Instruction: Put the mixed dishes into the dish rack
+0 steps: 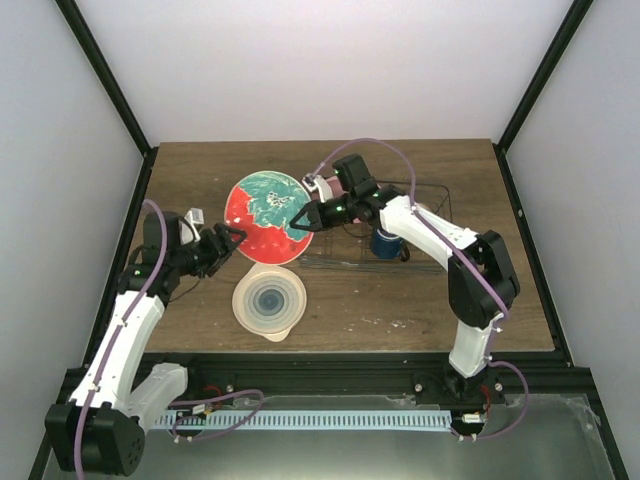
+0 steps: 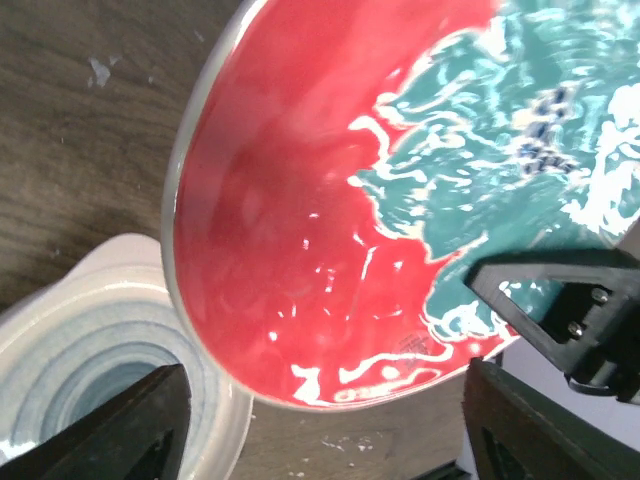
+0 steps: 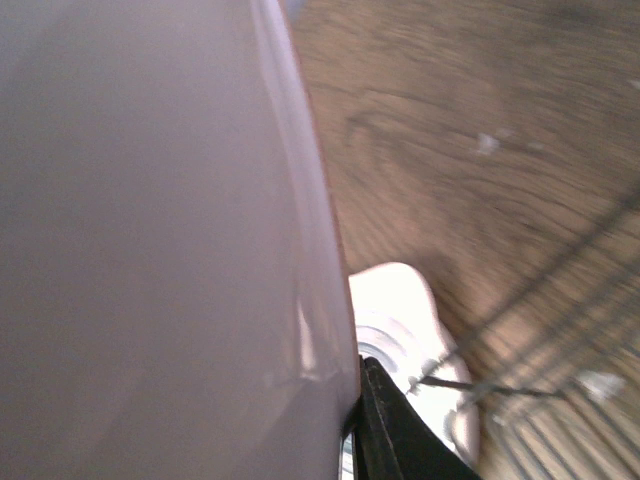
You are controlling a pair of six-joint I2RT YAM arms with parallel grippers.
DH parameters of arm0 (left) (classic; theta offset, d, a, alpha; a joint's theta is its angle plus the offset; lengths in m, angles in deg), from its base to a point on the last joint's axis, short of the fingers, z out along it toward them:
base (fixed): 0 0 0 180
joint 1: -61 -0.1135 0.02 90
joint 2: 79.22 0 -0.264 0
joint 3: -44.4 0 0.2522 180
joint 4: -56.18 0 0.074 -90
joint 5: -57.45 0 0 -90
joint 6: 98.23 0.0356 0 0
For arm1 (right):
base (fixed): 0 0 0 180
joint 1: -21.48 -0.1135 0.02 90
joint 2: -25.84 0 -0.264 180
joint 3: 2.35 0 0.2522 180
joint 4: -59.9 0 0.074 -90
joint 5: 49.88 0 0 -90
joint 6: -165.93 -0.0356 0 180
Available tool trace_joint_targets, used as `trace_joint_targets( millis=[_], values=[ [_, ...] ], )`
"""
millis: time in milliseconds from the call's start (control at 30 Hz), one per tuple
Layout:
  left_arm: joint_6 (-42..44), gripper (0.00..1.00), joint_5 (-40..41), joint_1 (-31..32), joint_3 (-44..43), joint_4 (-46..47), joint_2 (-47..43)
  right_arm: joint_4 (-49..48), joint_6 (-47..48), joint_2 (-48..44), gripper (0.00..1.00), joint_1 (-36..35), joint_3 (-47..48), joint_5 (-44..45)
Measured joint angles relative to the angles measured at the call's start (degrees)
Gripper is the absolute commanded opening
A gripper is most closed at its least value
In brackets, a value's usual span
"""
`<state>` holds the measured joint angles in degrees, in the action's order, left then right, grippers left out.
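The robot's right gripper will release the red plate in the dish rack (image 1: 348, 218), just in front of the pink plate.
The red plate with teal flower pattern (image 1: 262, 215) is tilted up off the table, left of the dish rack (image 1: 420, 200). My right gripper (image 1: 303, 218) is shut on its right rim; in the right wrist view (image 3: 352, 405) the plate's pale underside (image 3: 150, 240) fills the left. My left gripper (image 1: 232, 241) is open at the plate's lower left edge; its fingers (image 2: 140, 425) flank the rim (image 2: 330, 395) without touching. The pale blue-ringed plate (image 1: 268, 300) lies flat in front. The dark blue mug (image 1: 385, 243) stands in the rack. The pink plate is partly visible behind my right gripper.
The rack's wire edge (image 3: 560, 385) lies just right of the blue-ringed plate (image 3: 410, 320). The right gripper's black finger (image 2: 560, 300) shows on the plate's face in the left wrist view. Dark frame posts stand at the table's back corners.
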<state>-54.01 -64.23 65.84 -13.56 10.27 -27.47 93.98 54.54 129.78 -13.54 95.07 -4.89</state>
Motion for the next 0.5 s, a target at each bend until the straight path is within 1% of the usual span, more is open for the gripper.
trace_joint_targets(
  millis=[167, 300, 500],
  values=[
    [2.6, 0.84, 0.0, 0.0, -1.4, 0.8, 2.2, 6.3, 4.9, -0.1, 0.01, 2.5, 0.0, 7.2],
    [4.3, 0.85, 0.6, 0.0, -3.0, 0.7, 4.2, 8.2, 6.6, -0.8, 0.01, 3.5, 0.5, 7.9],
    [6.6, 0.85, 1.0, -0.7, -6.5, 0.5, 7.0, 12.2, 12.0, -1.9, 0.01, 3.7, 3.5, 11.3]
  ],
)
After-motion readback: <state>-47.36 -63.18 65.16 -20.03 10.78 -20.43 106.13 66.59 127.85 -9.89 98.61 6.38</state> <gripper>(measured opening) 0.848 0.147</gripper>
